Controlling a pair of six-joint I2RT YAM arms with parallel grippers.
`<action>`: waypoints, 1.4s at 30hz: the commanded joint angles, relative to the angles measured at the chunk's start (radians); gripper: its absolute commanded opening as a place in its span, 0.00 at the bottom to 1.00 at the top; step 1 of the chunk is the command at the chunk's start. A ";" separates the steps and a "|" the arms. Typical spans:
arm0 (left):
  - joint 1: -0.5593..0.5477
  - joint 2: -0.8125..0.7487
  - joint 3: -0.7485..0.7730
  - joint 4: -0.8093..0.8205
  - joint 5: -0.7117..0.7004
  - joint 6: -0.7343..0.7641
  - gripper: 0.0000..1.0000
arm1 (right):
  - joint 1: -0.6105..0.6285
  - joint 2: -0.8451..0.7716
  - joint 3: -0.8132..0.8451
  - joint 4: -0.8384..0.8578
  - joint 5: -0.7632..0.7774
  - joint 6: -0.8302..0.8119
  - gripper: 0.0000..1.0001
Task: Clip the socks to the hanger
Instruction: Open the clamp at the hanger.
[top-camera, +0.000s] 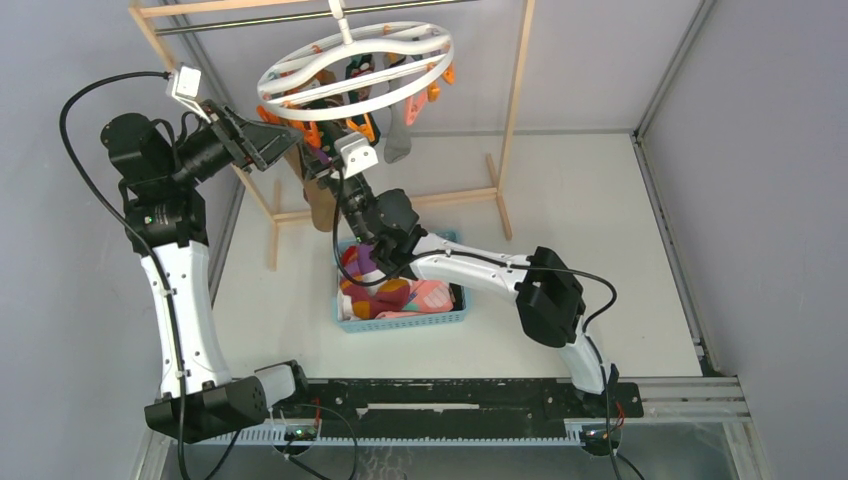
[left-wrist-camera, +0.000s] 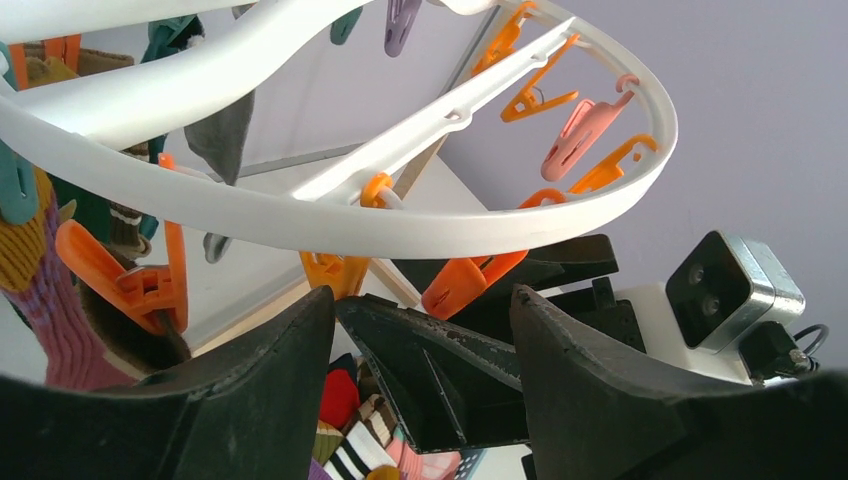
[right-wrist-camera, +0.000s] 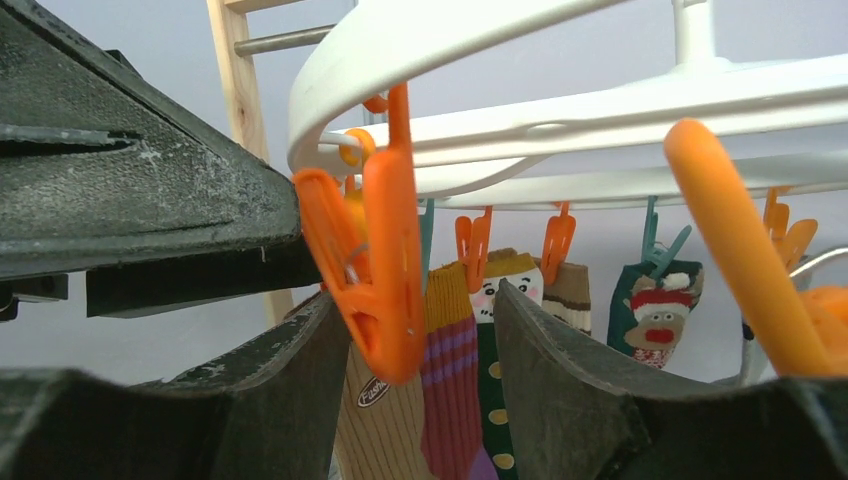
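Observation:
The orange clip hangs slanted beside my left gripper's tip; my right gripper will grab its lower end (right-wrist-camera: 396, 358) and square it first.
The white round hanger (top-camera: 355, 60) hangs from the rack with orange clips and several socks on it. My left gripper (top-camera: 283, 140) is open at the ring's near-left edge, just under the rim (left-wrist-camera: 400, 225). My right gripper (top-camera: 322, 162) is open right beside it, pointing up. An orange clip (right-wrist-camera: 385, 270) dangles between its fingers, close to the left one. Directly below that clip hangs a tan ribbed sock (right-wrist-camera: 400, 420); the clip hides its top. Beside it hangs a maroon striped sock (right-wrist-camera: 450, 380). In the left wrist view the right gripper's black finger (left-wrist-camera: 440, 370) lies between my left fingers.
A blue basket (top-camera: 400, 322) with several mixed socks (top-camera: 385, 292) sits on the table under the right arm. The light wooden rack frame (top-camera: 515, 120) stands around the hanger. A grey sock (top-camera: 397, 142) hangs at the ring's right side.

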 joint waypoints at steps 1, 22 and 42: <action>0.006 -0.022 -0.015 0.040 0.017 -0.014 0.69 | 0.011 0.021 0.059 0.024 0.009 -0.020 0.61; 0.061 -0.046 0.001 0.030 0.033 -0.028 0.67 | 0.024 0.107 0.195 0.031 0.058 -0.096 0.40; 0.035 -0.054 -0.064 0.160 0.045 -0.159 0.57 | 0.031 -0.087 -0.076 0.052 -0.058 0.148 0.07</action>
